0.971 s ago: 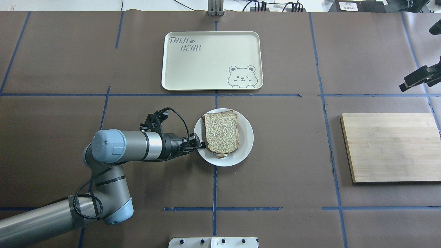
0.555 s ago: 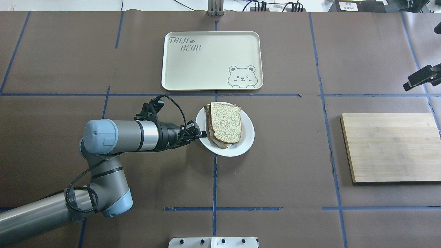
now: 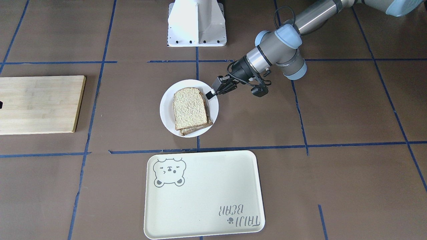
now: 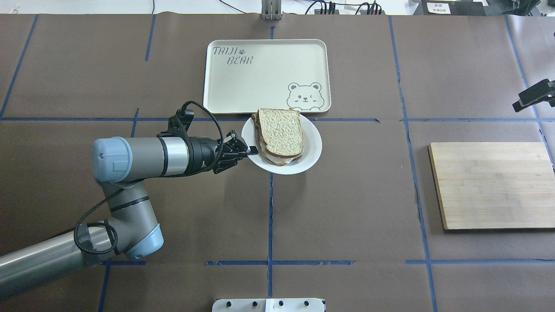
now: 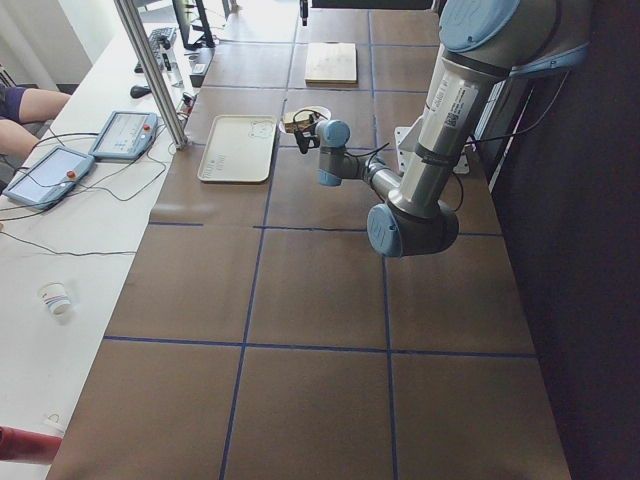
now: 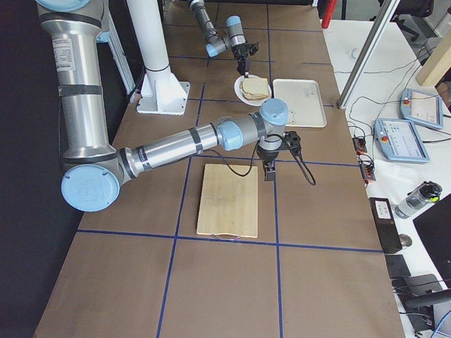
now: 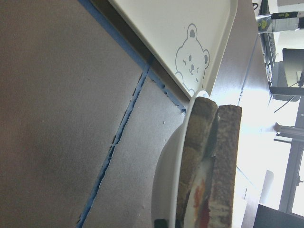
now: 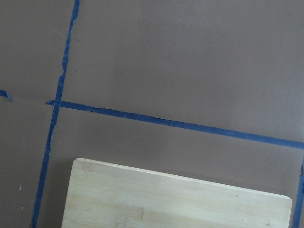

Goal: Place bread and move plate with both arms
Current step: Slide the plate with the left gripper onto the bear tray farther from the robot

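Next, my left gripper sets the white plate down and releases it on the cream tray [image 3: 206, 191], in the space between the bear face and the lettering.
The small white plate [image 4: 313, 152] carries a stack of bread slices. The plain bread [image 4: 281, 131] lies on top, with a white and red filling under it. My left gripper [image 4: 251, 150] is shut on the plate's left rim and holds it above the table, at the tray's near edge. The front view shows the plate [image 3: 166, 107], the bread [image 3: 189, 106] and the left gripper [image 3: 210, 94]. In the left wrist view the plate's rim [image 7: 178, 161] and the top slice [image 7: 228, 152] stand edge-on. My right gripper [image 6: 270, 166] hangs over the board's far edge; I cannot tell its state.
The cream bear tray [image 4: 260, 78] lies just beyond the plate, also seen in the front view [image 3: 203, 193]. A wooden cutting board [image 4: 490, 184] lies at the right. The white pedestal [image 3: 196, 21] stands at the robot's base.
My left gripper has carried the plate with the bread away from the robot toward the tray. The right arm's black end has drifted further toward the right edge.
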You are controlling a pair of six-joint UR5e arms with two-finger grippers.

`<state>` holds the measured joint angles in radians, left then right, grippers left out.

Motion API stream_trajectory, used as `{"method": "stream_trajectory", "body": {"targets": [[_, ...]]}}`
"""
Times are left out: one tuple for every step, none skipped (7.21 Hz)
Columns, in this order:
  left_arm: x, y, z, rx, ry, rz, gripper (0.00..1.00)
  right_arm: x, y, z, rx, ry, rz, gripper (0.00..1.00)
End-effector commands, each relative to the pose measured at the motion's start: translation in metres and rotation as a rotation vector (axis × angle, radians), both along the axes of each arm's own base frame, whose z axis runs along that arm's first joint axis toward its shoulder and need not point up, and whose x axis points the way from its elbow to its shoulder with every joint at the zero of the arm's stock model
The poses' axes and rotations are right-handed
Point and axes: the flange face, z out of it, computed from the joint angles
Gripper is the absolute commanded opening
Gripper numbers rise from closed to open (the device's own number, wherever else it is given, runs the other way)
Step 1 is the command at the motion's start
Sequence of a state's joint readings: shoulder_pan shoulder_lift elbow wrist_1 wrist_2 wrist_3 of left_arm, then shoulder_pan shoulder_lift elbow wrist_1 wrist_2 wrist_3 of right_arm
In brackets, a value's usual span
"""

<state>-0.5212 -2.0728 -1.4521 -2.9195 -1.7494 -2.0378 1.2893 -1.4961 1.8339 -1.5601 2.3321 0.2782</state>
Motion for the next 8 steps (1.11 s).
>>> {"method": "stream_trajectory", "body": {"targets": [[-0.022,-0.033,-0.009,-0.114,0.116,-0.123,0.00,0.010,0.005,0.009,-0.017,0.001,0.013,1.00],[-0.021,-0.061,-0.011,-0.172,0.132,-0.179,0.00,0.011,0.005,0.011,-0.020,0.002,0.016,1.00],[-0.003,-0.082,-0.004,-0.213,0.122,-0.258,0.00,0.012,0.005,0.011,-0.023,0.002,0.019,1.00],[0.017,-0.109,0.003,-0.236,0.078,-0.286,0.00,0.016,0.004,0.011,-0.024,-0.002,0.027,1.00],[0.030,-0.131,0.011,-0.257,0.038,-0.307,0.00,0.018,0.005,0.011,-0.025,-0.003,0.028,1.00],[0.050,-0.148,0.017,-0.279,-0.004,-0.316,0.00,0.018,0.004,0.012,-0.023,0.000,0.028,1.00],[0.065,-0.160,0.015,-0.291,-0.027,-0.329,0.00,0.018,0.005,0.012,-0.025,0.000,0.027,1.00],[0.069,-0.163,0.014,-0.295,-0.034,-0.331,0.00,0.019,0.006,0.012,-0.025,-0.001,0.028,1.00]]}}
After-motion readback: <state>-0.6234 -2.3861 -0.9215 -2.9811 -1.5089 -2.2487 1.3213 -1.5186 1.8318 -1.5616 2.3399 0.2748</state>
